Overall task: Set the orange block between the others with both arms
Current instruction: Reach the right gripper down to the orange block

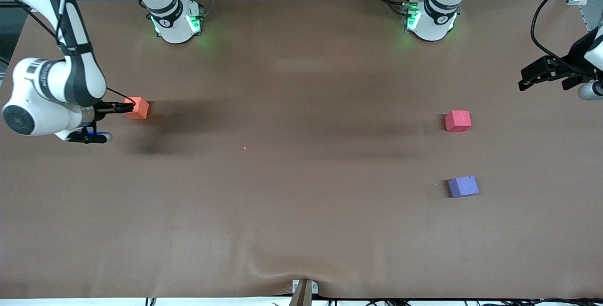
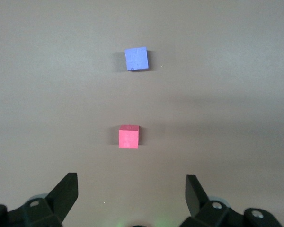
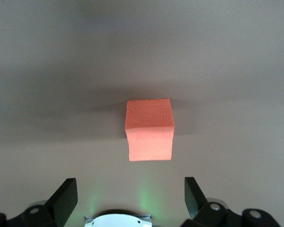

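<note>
My right gripper will grip the opposite sides of the orange block (image 1: 138, 112) (image 3: 150, 131), one toward my left arm's side of the table and one away from it.
The orange block (image 1: 137, 108) (image 3: 149, 130) lies on the brown table toward the right arm's end. My right gripper (image 1: 125, 107) (image 3: 131, 189) is open close beside it, and the block lies just ahead of the fingertips, not between them. The pinkish-red cube (image 1: 458, 121) (image 2: 128, 136) and the purple-blue cube (image 1: 463, 186) (image 2: 136, 58) lie toward the left arm's end, the purple-blue one nearer the front camera, with a gap between them. My left gripper (image 1: 524, 82) (image 2: 131, 187) hangs open and empty over the table's left-arm end, apart from both cubes.
The brown table cover (image 1: 301, 202) is wrinkled near its front edge. A tiny orange crumb (image 1: 245, 148) lies mid-table. The two green-lit arm bases (image 1: 176, 21) (image 1: 429, 19) stand along the edge farthest from the front camera. A black cable (image 1: 541, 23) loops above the left arm's end.
</note>
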Action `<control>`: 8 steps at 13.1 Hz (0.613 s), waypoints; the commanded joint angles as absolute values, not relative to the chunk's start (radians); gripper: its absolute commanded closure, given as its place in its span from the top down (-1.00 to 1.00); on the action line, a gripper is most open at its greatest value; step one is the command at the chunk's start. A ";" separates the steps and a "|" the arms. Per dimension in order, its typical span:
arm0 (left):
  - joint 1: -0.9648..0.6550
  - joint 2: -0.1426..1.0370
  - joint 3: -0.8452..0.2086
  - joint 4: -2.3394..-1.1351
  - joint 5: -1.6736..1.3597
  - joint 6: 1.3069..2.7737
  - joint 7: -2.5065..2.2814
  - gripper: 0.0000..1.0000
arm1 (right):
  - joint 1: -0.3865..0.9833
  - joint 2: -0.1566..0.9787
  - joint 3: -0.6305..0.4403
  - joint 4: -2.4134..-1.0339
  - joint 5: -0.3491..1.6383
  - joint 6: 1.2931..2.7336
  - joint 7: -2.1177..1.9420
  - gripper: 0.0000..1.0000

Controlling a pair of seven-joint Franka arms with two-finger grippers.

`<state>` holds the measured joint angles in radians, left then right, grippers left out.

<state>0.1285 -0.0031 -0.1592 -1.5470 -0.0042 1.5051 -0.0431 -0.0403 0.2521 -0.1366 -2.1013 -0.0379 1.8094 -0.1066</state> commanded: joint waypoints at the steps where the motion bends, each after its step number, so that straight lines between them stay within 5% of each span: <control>1: 0.130 -0.003 -0.166 -1.540 0.000 1.491 -0.054 1.00 | -0.075 0.317 -0.124 -2.117 -0.057 1.868 -0.110 1.00; 8: 0.130 -0.003 -0.166 -1.545 -0.002 1.494 -0.055 1.00 | -0.094 0.426 -0.124 -2.117 -0.057 1.931 -0.129 1.00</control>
<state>0.1285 -0.0030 -0.1606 -1.5488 -0.0042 1.5050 -0.0431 -0.0696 0.4116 -0.1373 -2.1159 -0.0381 1.9167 -0.1081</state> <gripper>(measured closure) 0.000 0.000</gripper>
